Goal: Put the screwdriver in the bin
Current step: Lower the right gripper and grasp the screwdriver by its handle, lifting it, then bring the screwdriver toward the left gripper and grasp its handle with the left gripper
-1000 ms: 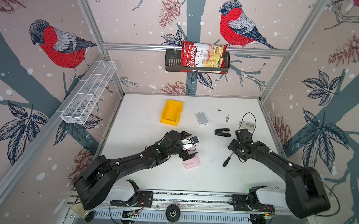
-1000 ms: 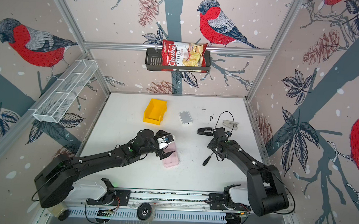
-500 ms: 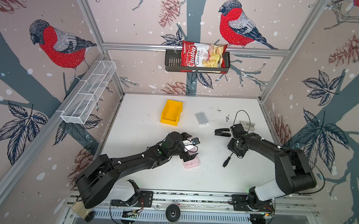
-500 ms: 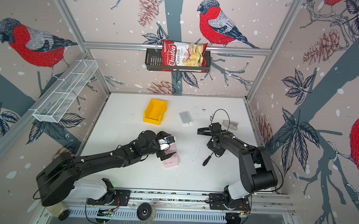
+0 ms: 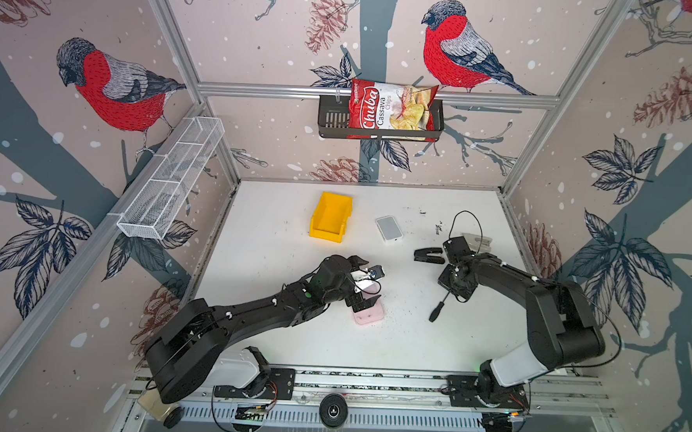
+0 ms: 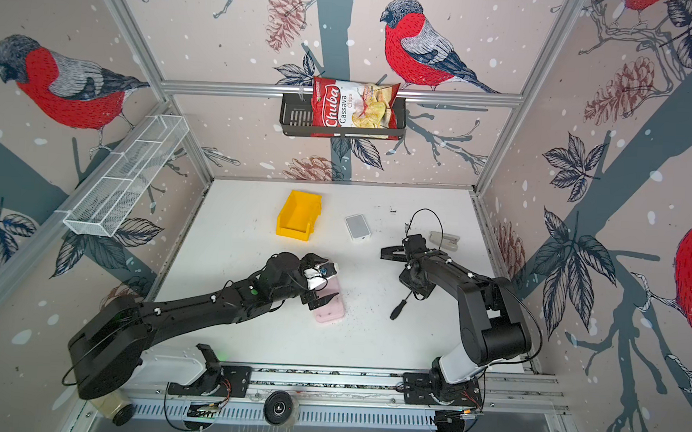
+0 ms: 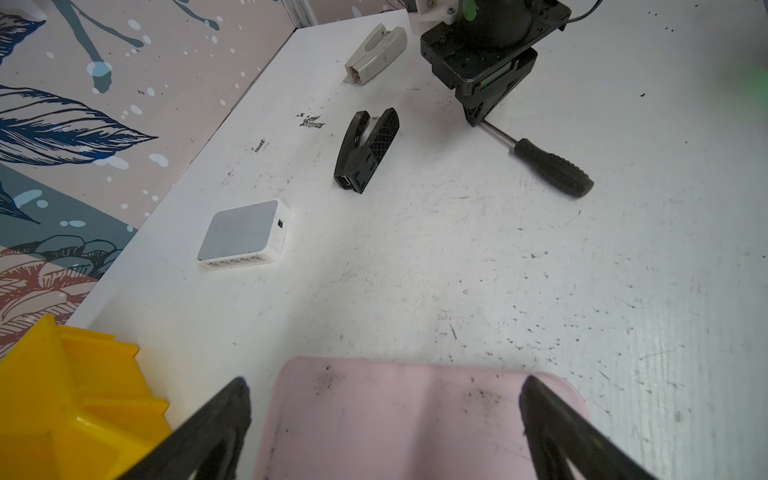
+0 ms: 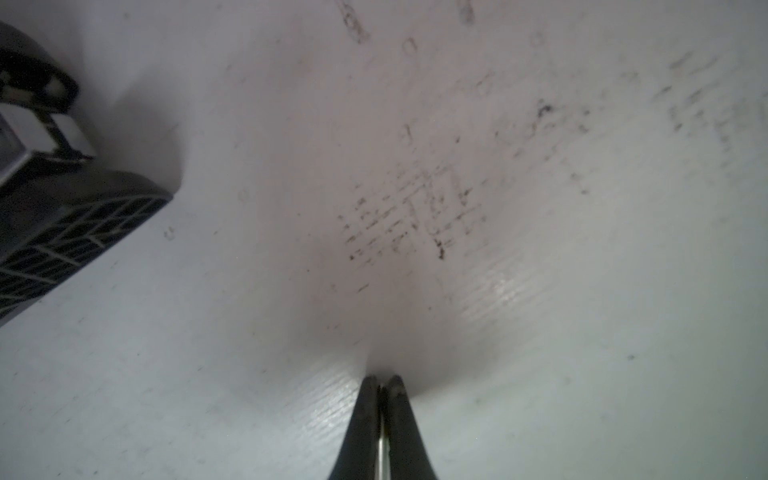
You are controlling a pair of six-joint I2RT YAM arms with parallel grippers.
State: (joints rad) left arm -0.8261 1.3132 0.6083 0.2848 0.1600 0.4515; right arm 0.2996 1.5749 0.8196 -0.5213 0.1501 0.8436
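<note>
The robot's left gripper should close on the middle of the screwdriver's black handle (image 7: 552,165), because the right gripper holds the screwdriver by its metal rod.
The screwdriver (image 5: 437,311) (image 6: 398,309) (image 7: 552,168) lies on the white table right of centre, its black handle toward the front. My right gripper (image 5: 451,292) (image 6: 413,291) (image 8: 382,380) points straight down, shut on its thin metal shaft, and a sliver of metal shows between the fingers. The yellow bin (image 5: 325,235) (image 6: 292,233) (image 7: 62,395) stands empty at the back left of the table. My left gripper (image 5: 367,283) (image 7: 384,386) hovers open over a pink plastic box (image 5: 369,316) (image 7: 415,415), one finger on each side of it.
A black stapler (image 5: 427,256) (image 7: 365,151) lies just behind the right gripper. Near it are a white box (image 5: 389,228) and a pale stapler (image 7: 376,54) by the right wall. A black wall basket (image 5: 333,119) holds a chips bag, and a white mesh shelf (image 5: 171,183) hangs on the left wall.
The right gripper's jaws have closed onto the screwdriver's shaft and the right arm's elbow has risen. The left arm has barely moved.
</note>
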